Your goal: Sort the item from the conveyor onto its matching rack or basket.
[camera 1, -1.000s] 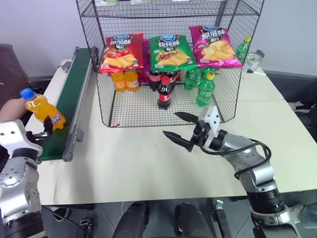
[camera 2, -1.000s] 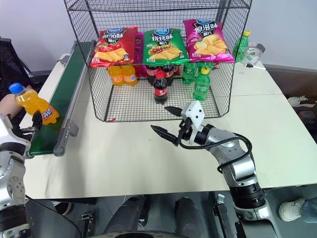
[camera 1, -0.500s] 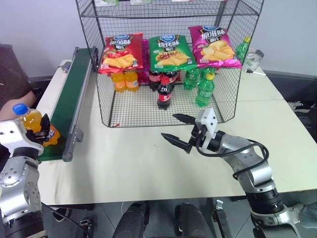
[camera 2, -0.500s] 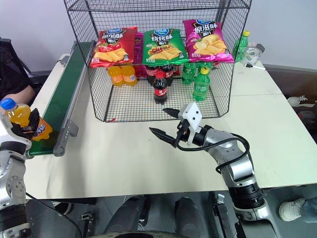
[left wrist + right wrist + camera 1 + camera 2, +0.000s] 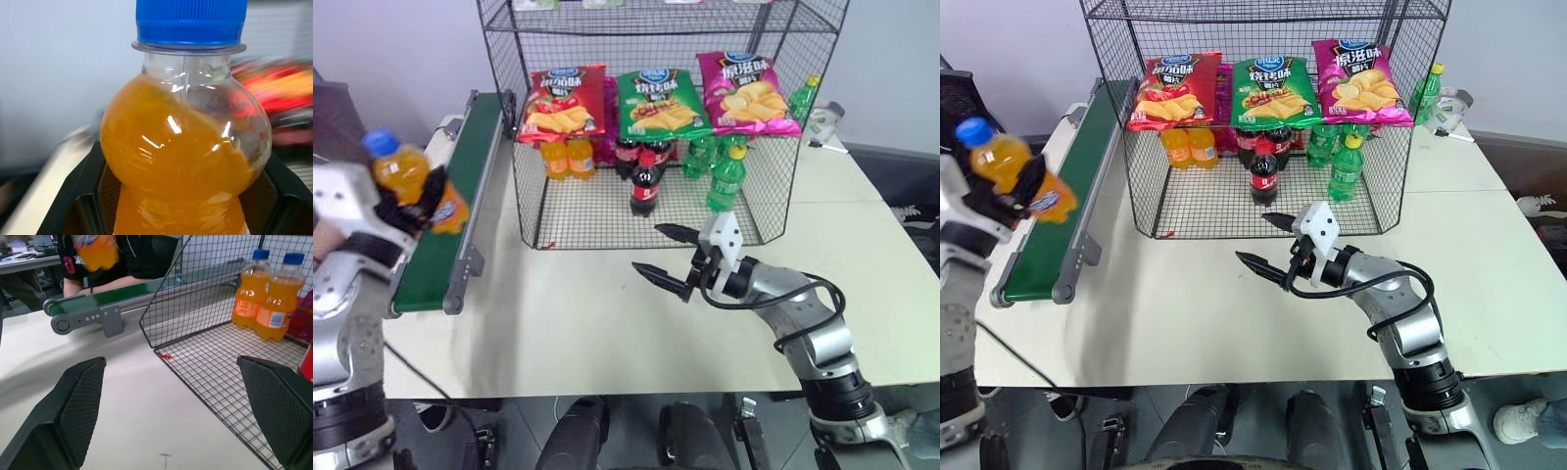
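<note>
My left gripper will set the orange soda bottle down on the rack's bottom shelf [image 5: 574, 235] and release it there, in front of the orange bottles. The soda bottle still hangs above the conveyor's near end.
The item, an orange soda bottle [image 5: 411, 181] with a blue cap, hangs tilted above the near end of the conveyor [image 5: 450, 220]. My left gripper [image 5: 429, 191] is shut on its body. In the left wrist view the bottle [image 5: 186, 147] sits between the two black fingers [image 5: 83, 196]. The black wire rack [image 5: 587, 211] stands at the back of the table. In front of the rack's open side, above the tabletop, my right gripper [image 5: 646, 248] is open and holds nothing.
On the rack's bottom shelf stand two orange bottles [image 5: 563, 157], cola bottles [image 5: 643, 186] and green bottles [image 5: 724, 181], under three chip bags [image 5: 661, 98]. A person in dark clothing [image 5: 122, 259] sits beyond the conveyor. Bare tabletop [image 5: 558, 313] lies between conveyor and right arm.
My left gripper shut on the orange bottle, which had stood on the conveyor's near end, and lifted it up and to the right. The right arm stayed still.
</note>
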`<act>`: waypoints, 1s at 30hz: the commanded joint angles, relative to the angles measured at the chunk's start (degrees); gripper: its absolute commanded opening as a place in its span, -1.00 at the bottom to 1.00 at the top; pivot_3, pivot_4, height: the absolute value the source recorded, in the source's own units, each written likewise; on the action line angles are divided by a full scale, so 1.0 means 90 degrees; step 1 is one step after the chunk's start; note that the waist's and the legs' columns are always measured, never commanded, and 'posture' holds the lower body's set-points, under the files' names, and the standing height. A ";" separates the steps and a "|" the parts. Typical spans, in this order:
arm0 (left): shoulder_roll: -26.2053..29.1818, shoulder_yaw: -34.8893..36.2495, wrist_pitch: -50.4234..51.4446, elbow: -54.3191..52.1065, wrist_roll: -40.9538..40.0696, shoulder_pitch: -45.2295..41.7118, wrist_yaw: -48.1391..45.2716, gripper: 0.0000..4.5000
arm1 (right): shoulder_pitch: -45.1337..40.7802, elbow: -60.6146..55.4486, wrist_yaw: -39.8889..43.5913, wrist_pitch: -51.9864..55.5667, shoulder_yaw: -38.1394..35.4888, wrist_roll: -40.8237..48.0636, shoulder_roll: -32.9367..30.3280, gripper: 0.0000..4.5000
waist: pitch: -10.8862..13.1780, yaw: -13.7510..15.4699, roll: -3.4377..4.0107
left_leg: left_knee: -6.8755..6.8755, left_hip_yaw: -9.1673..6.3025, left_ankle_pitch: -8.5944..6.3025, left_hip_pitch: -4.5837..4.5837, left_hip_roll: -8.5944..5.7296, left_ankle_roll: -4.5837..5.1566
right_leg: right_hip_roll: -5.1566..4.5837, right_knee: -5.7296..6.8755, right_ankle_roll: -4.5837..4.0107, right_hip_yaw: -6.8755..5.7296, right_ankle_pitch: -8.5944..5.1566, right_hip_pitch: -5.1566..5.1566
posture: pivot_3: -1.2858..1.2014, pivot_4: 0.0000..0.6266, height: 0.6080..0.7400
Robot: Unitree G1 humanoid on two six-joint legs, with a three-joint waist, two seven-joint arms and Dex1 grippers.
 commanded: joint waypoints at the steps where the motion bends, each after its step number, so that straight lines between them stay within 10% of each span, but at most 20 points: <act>1: -0.0127 -0.0647 0.0332 -0.0423 -0.0050 -0.0169 -0.0067 0.17 | -0.0091 -0.0266 -0.0007 -0.0151 -0.0134 0.0014 -0.0073 1.00 | 0.0000 -0.0011 0.0000 | -0.0001 0.0000 0.0000 0.0000 0.0001 0.0000 | 0.0002 0.0000 0.0000 0.0001 0.0000 0.0004 | 0.03 -0.52 1.00; 14: -0.2402 -0.2402 -0.2021 0.2937 0.2549 -0.1584 0.1370 0.17 | 0.0005 -0.0423 -0.0218 -0.0150 -0.0153 -0.0023 -0.0102 1.00 | 0.0002 0.0023 -0.0002 | 0.0004 -0.0002 0.0003 -0.0004 0.0000 -0.0001 | 0.0006 0.0006 0.0003 -0.0009 0.0002 0.0021 | 0.03 -0.52 1.00; 30: -0.2891 -0.2160 -0.4700 0.7843 0.3083 -0.3717 0.1609 0.17 | 0.0171 -0.0678 -0.0397 -0.0080 -0.0212 -0.0001 -0.0200 1.00 | 0.0003 -0.0014 -0.0005 | 0.0007 -0.0002 0.0003 -0.0006 -0.0006 0.0001 | 0.0013 0.0012 0.0008 -0.0018 0.0003 0.0019 | 0.03 -0.52 1.00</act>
